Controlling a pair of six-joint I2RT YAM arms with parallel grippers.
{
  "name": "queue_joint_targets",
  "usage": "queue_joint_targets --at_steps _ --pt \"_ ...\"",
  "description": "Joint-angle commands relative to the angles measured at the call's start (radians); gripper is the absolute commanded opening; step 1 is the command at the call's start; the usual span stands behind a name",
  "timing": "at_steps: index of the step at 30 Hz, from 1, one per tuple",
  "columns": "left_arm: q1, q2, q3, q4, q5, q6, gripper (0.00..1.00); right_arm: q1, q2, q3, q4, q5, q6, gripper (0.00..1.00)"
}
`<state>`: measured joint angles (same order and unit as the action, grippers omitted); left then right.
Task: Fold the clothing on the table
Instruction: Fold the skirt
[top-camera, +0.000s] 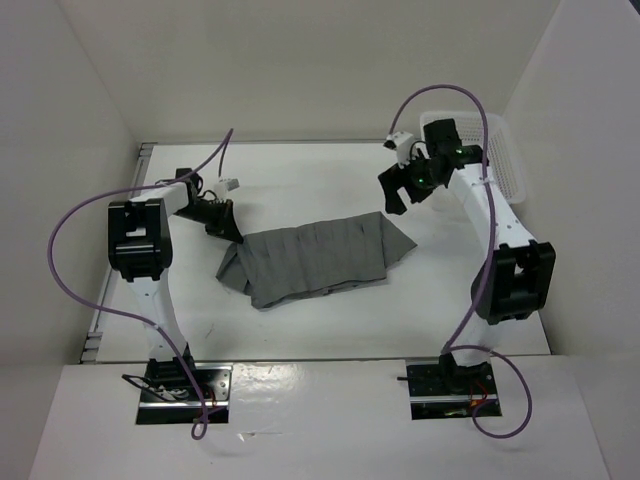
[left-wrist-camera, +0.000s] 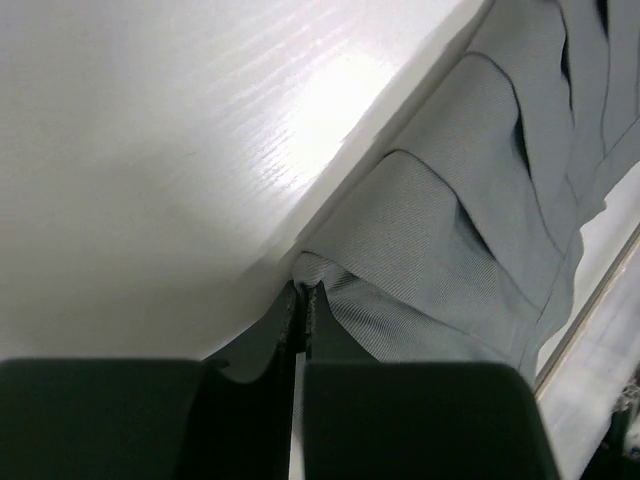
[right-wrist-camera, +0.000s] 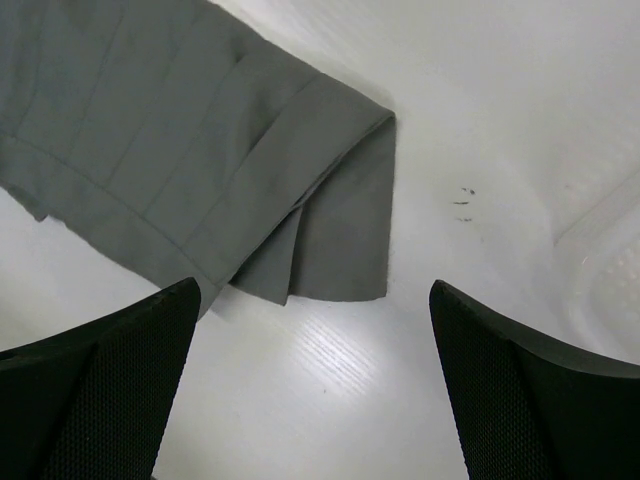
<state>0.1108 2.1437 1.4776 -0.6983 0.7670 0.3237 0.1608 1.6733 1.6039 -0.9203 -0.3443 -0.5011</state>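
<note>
The robot's right gripper will grip the middle of the clothing's folded edge (top-camera: 384, 251) (right-wrist-camera: 280, 226), at the end toward the white mesh basket.
The clothing (top-camera: 315, 258), a dark grey pleated garment, lies spread across the middle of the white table (top-camera: 300, 170). My left gripper (top-camera: 228, 228) is at its far left corner. In the left wrist view the jaws (left-wrist-camera: 303, 290) are shut, pinching a small tip of the clothing (left-wrist-camera: 470, 200). My right gripper (top-camera: 405, 190) hovers by the garment's right corner, apart from it. In the right wrist view it (right-wrist-camera: 312, 290) stands wide open over bare table, with the corner of the clothing (right-wrist-camera: 180, 130) just beyond the fingertips (right-wrist-camera: 150, 330).
A white mesh basket (top-camera: 500, 150) stands at the back right, close behind the right arm; its edge (right-wrist-camera: 610, 270) shows in the right wrist view. A metal rail (top-camera: 120, 260) runs along the table's left edge. White walls enclose the table.
</note>
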Motion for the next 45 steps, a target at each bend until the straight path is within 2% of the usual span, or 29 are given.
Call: queue_joint_targets --at_steps 1,9,15,28,41,45 --pt "0.032 -0.005 -0.033 0.092 -0.084 -0.126 0.00 -0.099 0.083 -0.001 0.066 -0.143 0.064 0.99" --pt "0.104 -0.059 -0.103 0.190 -0.150 -0.300 0.00 -0.110 0.285 0.080 0.021 -0.226 0.033 0.99" --pt "0.136 -0.104 -0.160 0.232 -0.173 -0.351 0.00 -0.089 0.333 0.113 0.012 -0.236 0.022 0.99" --pt "0.173 -0.123 -0.178 0.241 -0.173 -0.370 0.00 -0.078 0.459 0.122 0.035 -0.275 0.033 0.99" --pt "0.173 -0.142 -0.188 0.232 -0.164 -0.350 0.00 -0.078 0.569 0.244 0.054 -0.248 0.062 0.99" --pt "0.173 -0.142 -0.188 0.232 -0.164 -0.341 0.00 -0.078 0.614 0.257 0.020 -0.334 0.062 0.99"
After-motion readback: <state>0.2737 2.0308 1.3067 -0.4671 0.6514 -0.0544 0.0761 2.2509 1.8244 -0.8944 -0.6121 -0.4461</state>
